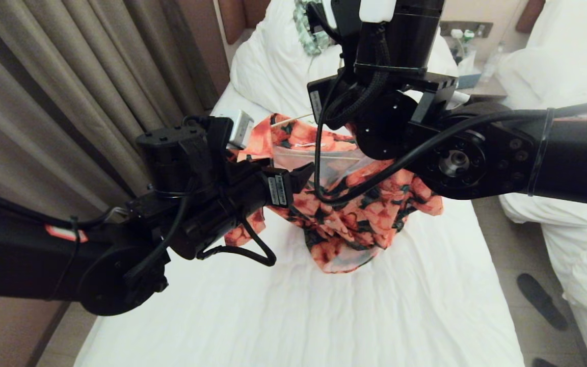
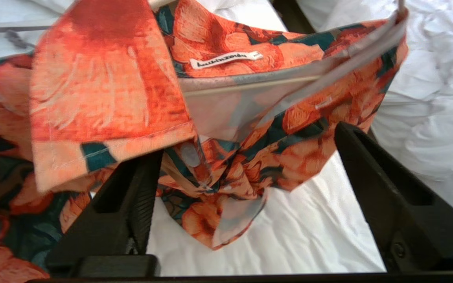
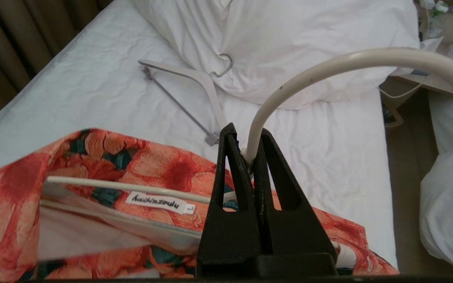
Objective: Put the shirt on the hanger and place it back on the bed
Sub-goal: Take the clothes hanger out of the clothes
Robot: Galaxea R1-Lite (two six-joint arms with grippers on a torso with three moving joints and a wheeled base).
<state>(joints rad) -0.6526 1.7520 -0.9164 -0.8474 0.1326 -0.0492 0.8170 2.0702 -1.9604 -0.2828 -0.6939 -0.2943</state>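
The shirt hangs bunched and loose around the hanger's end, so next my left gripper pinches the loose flap's edge (image 2: 114, 148) and pulls it out past the hanger.
The shirt (image 1: 354, 214), coral-orange flowers on dark green, hangs bunched from the thin cream hanger (image 3: 348, 61) above the bed (image 1: 426, 306). My right gripper (image 3: 248, 153) is shut on the hanger at the base of its hook. One hanger wire (image 3: 132, 186) runs inside the collar by the neck label. My left gripper (image 2: 246, 143) is open at the shirt's left side. Its two black fingers (image 2: 368, 177) stand wide apart with the collar (image 2: 104, 78) and loose folds between them, nothing pinched. In the head view the right gripper's fingers are hidden behind its wrist.
A thicker pale hanger (image 3: 195, 78) with a grey bar lies on the sheet near the big white pillow (image 1: 273, 66). A pale green patterned garment (image 1: 311, 30) lies further back. Curtains (image 1: 69, 76) run along the left. Right: a second bed (image 1: 579, 102), a slipper (image 1: 540, 300).
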